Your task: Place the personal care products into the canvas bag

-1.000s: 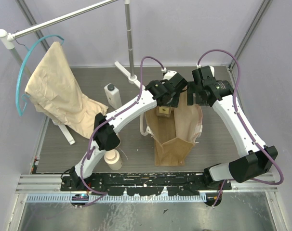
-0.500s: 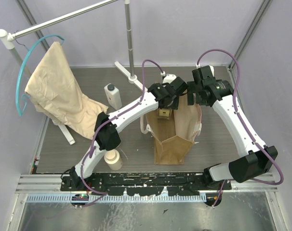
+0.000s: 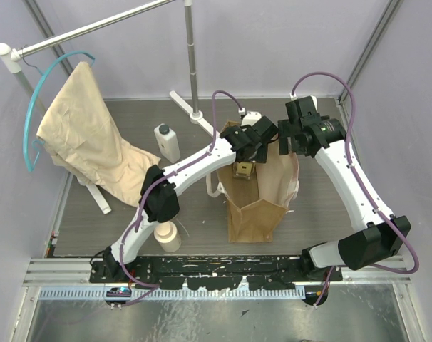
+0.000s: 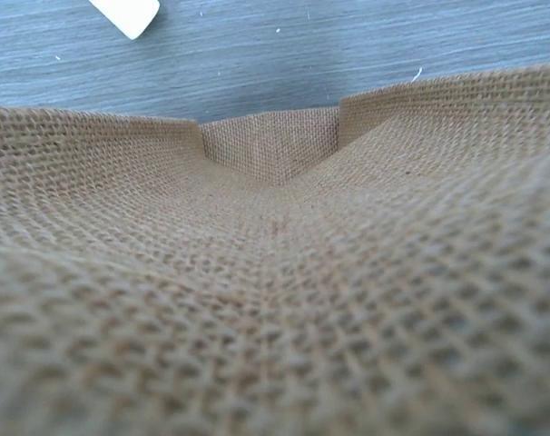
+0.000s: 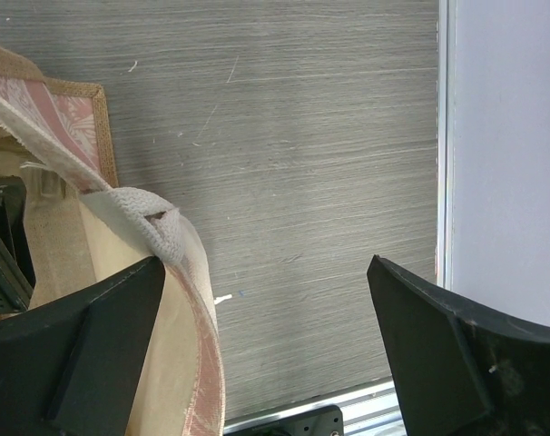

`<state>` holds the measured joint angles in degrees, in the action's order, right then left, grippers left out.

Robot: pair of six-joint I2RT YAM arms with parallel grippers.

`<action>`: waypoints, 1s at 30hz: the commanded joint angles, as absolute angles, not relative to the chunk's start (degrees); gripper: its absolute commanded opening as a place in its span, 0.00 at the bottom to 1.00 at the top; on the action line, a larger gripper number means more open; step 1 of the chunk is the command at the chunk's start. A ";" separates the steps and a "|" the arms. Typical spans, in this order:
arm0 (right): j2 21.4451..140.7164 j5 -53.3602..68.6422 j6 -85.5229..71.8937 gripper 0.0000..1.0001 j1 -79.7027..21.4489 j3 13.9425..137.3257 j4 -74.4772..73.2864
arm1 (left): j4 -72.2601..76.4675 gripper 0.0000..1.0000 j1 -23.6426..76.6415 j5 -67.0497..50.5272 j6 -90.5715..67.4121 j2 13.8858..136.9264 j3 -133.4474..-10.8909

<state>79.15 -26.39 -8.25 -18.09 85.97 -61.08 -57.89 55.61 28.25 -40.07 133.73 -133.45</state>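
Observation:
I'll close my left gripper next on the whitish rectangular bottle's upper sides [image 3: 166, 137], just below its black cap.
The canvas bag [image 3: 255, 206] stands open in the middle of the table. My left gripper [image 3: 249, 147] hangs over the far edge of its mouth; its fingers are hidden, and the left wrist view is filled with the bag's weave [image 4: 275, 272]. A cream object [image 3: 241, 169] shows in the bag mouth just below this gripper. My right gripper [image 3: 291, 144] is open at the bag's far right corner, with the rim and whitish handle [image 5: 157, 238] beside its left finger [image 5: 71, 350]. A whitish rectangular bottle [image 3: 167, 142] and a cream cylindrical bottle [image 3: 167, 236] stand on the table left of the bag.
A pale beige garment [image 3: 88, 142] hangs from a teal hanger [image 3: 41, 92] on a metal rack [image 3: 191, 57] at the far left. The rack's white foot [image 4: 125, 13] lies beyond the bag. The enclosure wall [image 5: 502, 136] is close on the right.
My left gripper has lowered slightly, and the bag's far left rim has risen behind it. The right arm has barely moved.

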 commanded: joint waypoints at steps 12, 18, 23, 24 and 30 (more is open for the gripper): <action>79.31 -25.98 -6.32 1.00 -18.33 87.21 -58.22 | -53.61 0.98 55.62 36.91 -35.43 123.91 -130.80; 80.43 -25.84 -5.77 1.00 -18.28 87.19 -58.10 | -50.01 0.98 55.60 42.13 -34.28 114.36 -123.15; 81.57 -25.06 -5.65 1.00 -18.28 87.50 -57.74 | -42.69 0.98 54.38 41.09 -38.82 105.71 -112.87; 81.83 -25.04 -5.60 1.00 -18.29 87.71 -57.73 | -39.65 0.98 53.47 38.35 -37.94 103.69 -110.23; 82.85 -25.20 -4.83 1.00 -18.33 88.72 -57.84 | -34.76 0.98 50.22 36.16 -33.90 96.57 -107.24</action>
